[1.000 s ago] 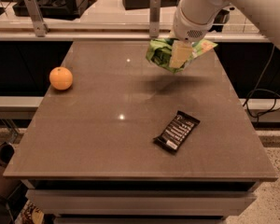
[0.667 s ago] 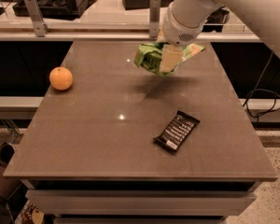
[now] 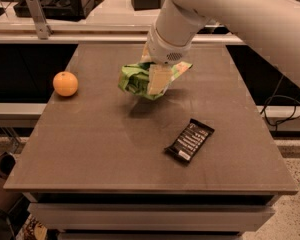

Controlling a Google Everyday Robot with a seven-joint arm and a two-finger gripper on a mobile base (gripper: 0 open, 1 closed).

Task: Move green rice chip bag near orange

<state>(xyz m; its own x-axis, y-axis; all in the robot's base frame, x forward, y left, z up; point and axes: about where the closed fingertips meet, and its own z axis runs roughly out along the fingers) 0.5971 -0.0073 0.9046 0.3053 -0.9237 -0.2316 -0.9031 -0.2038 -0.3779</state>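
Next, I release the green rice chip bag, now held clear above the tabletop, on the brown table (image 3: 102,93) beside the orange, toward the black wrapper.
My gripper (image 3: 155,79) hangs over the middle of the brown table (image 3: 90,149) and is shut on the green rice chip bag (image 3: 136,80), a crumpled glossy green bag held clear above the tabletop, with its shadow below. The orange (image 3: 65,83) sits on the table near the left edge, well to the left of the bag. The white arm comes in from the upper right and hides the top of the bag.
A flat black candy bar wrapper (image 3: 189,140) with white print lies on the table to the right of centre, nearer the front. Behind the table runs a counter with a dark box (image 3: 55,4) and a metal bracket (image 3: 36,14).
My gripper has carried the green bag leftward and a little toward the front, closer to the orange. The orange and the black wrapper have not moved.
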